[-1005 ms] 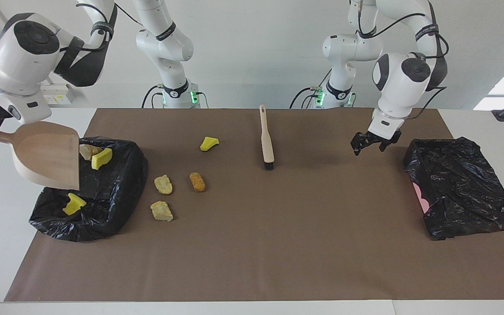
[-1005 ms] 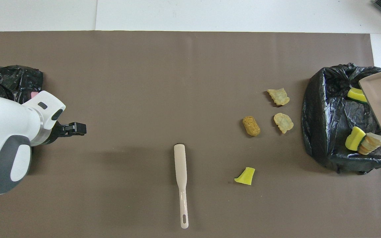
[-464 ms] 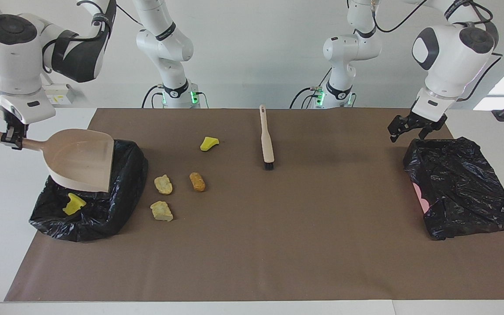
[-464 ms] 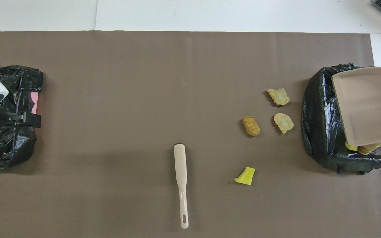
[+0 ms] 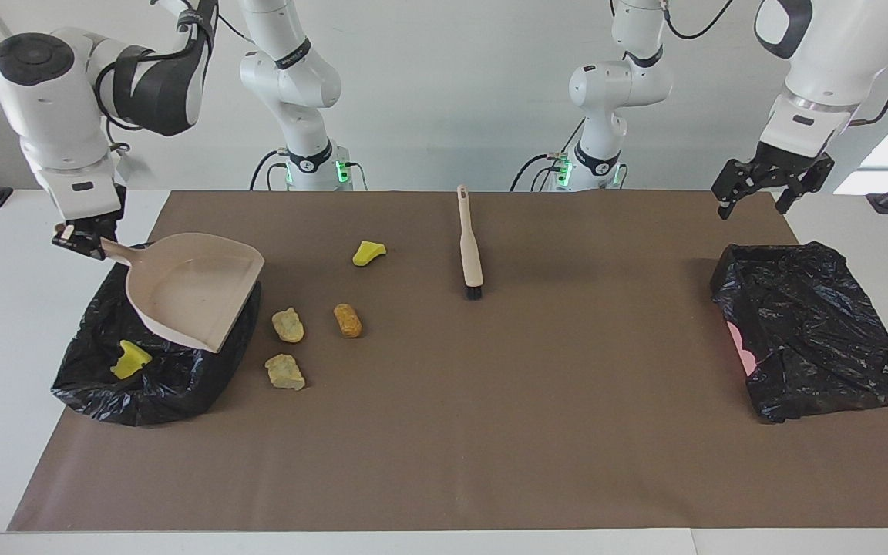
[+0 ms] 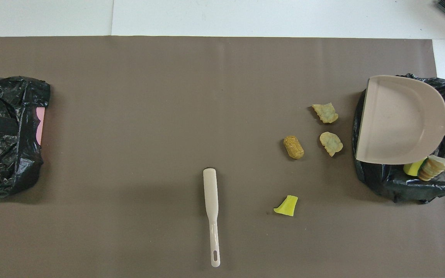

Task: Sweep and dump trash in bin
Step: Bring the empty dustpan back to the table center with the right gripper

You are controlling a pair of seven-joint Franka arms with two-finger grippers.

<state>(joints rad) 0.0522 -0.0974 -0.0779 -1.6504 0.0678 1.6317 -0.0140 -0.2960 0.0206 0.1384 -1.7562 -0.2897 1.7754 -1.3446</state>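
Note:
Next, my right gripper lets go of the beige dustpan on the bare brown mat (image 6: 219, 104) just beyond the beige hand brush.
My right gripper (image 5: 82, 237) is shut on the handle of the beige dustpan (image 5: 190, 289), holding it empty and mouth-up over the black-bagged bin (image 5: 151, 385). In the overhead view the dustpan (image 6: 400, 119) covers most of the bin (image 6: 411, 189). In the bin lie a yellow chunk (image 5: 129, 360), another yellow chunk (image 6: 411, 168) and a tan piece (image 6: 433, 167). On the mat beside the bin lie two beige pieces (image 5: 287, 324) (image 5: 284, 371), a brown piece (image 5: 348, 320) and a yellow chunk (image 5: 368, 252). My left gripper (image 5: 771, 189) is open and empty, raised at its end of the table.
A beige hand brush (image 5: 469, 247) lies on the brown mat near the middle, its handle toward the robots. A second black bag (image 5: 814, 324) with a pink edge (image 5: 738, 343) showing sits at the left arm's end.
My right gripper turned the dustpan from tipped to mouth-up and shifted it over the bin toward the table's middle. My left gripper rose and drew back toward its end of the table.

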